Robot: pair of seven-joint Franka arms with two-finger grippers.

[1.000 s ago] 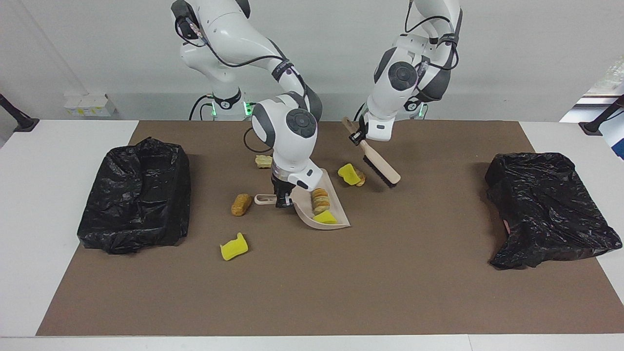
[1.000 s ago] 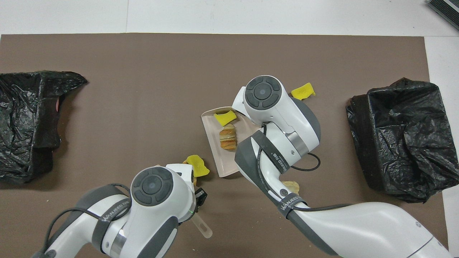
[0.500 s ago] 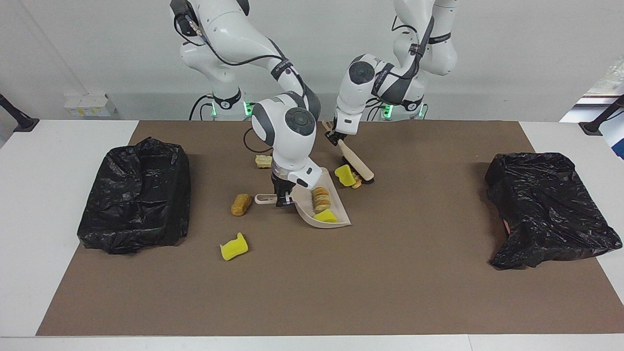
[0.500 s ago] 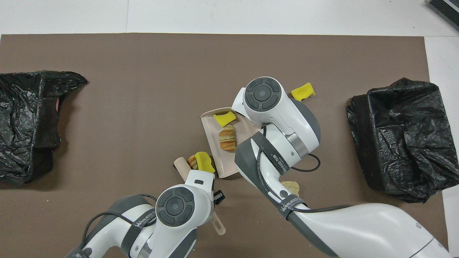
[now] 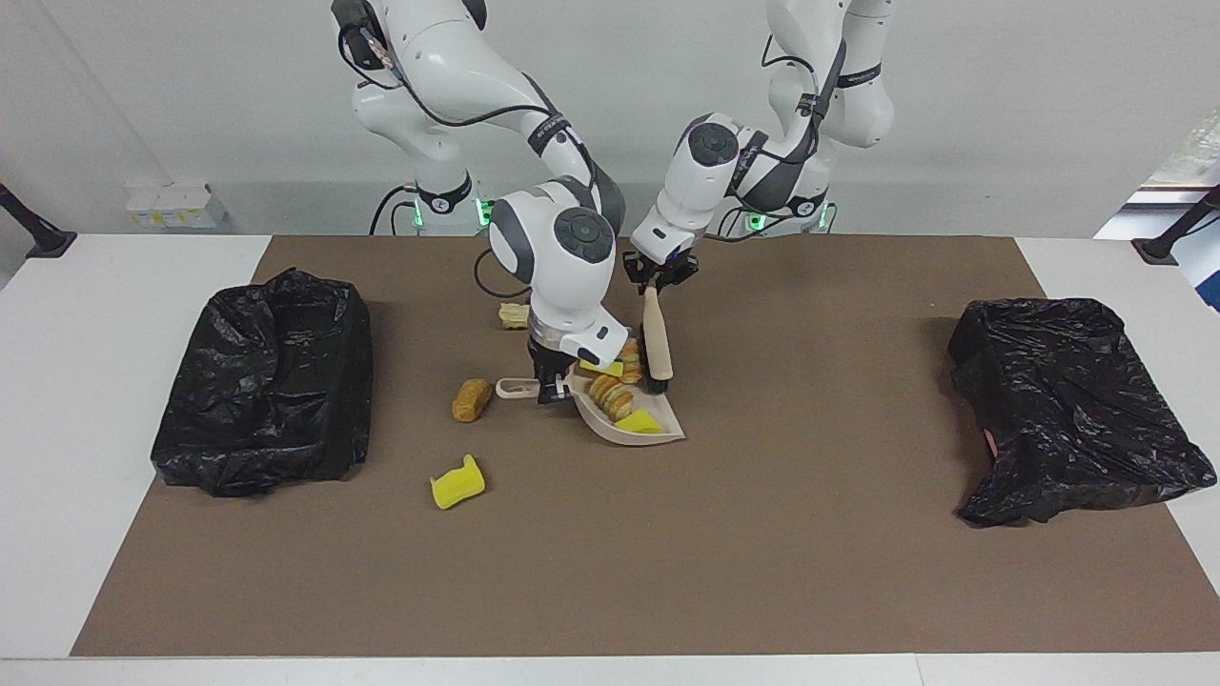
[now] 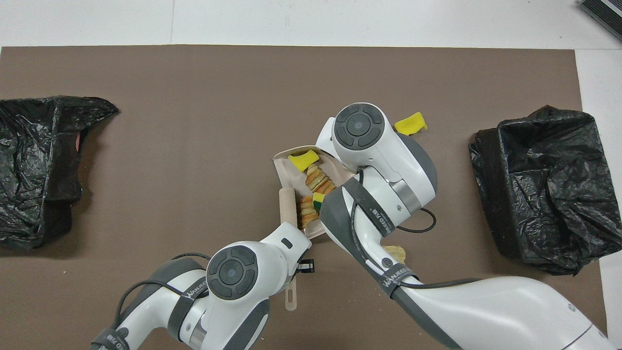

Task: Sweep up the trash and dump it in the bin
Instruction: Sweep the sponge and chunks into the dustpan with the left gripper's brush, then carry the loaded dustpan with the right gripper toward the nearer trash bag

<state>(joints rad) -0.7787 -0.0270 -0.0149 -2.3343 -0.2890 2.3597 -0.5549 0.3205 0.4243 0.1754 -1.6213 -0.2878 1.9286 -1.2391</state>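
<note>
Next, my left gripper puts the beige brush down on the brown mat just this side of the beige dustpan [image 6: 295, 273].
My right gripper [image 5: 550, 389] is shut on the handle of the beige dustpan [image 5: 651, 439], which rests on the mat. The pan [image 6: 284, 171] holds several pieces of trash: yellow sponge chunks [image 5: 640, 422] and layered beige lumps [image 5: 608, 393]. My left gripper [image 5: 657, 282] is shut on the handle of the beige brush [image 5: 656, 345], whose head stands at the pan's open mouth against the trash. Loose on the mat are an orange-brown oval lump [image 5: 471, 399], a yellow sponge chunk [image 5: 457, 483] and a pale beige lump [image 5: 516, 314].
A black-bagged bin [image 5: 267, 381] stands at the right arm's end of the brown mat, and another [image 5: 1067, 400] at the left arm's end. In the overhead view the right arm hides the orange-brown lump.
My left gripper swung the brush toward the dustpan. The brush pushed a yellow sponge chunk and a layered lump into the pan. The right gripper and pan stayed put.
</note>
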